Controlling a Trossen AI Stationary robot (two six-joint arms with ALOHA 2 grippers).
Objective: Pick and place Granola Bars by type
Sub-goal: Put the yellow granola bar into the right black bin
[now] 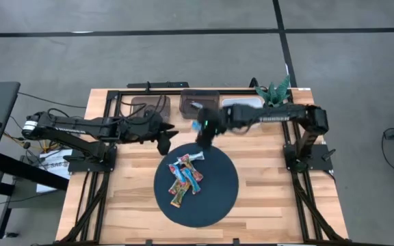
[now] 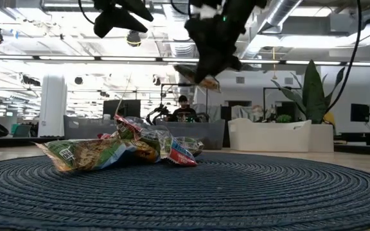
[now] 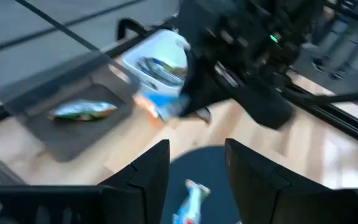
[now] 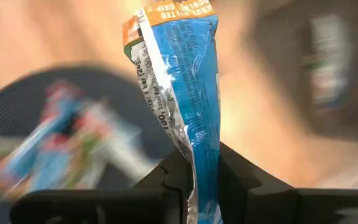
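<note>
My right gripper should carry the blue-white granola bar across and drop it into the middle grey bin (image 1: 198,106) (image 4: 317,67), beside the green bar.
A blue-white granola bar (image 4: 185,81) with an orange end sits in my right gripper (image 4: 201,167), which is shut on it and hovers over the far edge of the round dark mat (image 1: 217,195). Several more bars lie in a pile (image 1: 185,178) on the mat, resting flat on one another. My left gripper (image 3: 197,165) is open and empty, in the air just left of the right one (image 1: 204,133). A green bar (image 3: 82,111) lies in a grey bin, and several green-and-silver ones in the white bin. My right gripper pinches the blue-white bar between its two fingers at one end of the wrapper (image 4: 202,155). The bar runs lengthwise out past the fingertips, its orange end (image 4: 173,9) farthest away. It is lifted clear above the mat (image 2: 199,76).
Three bins stand in a row at the table's far edge: grey, grey (image 1: 195,98), white (image 1: 241,102). A green plant (image 1: 273,92) stands at the far right corner. Bare wood lies on either side of the mat.
</note>
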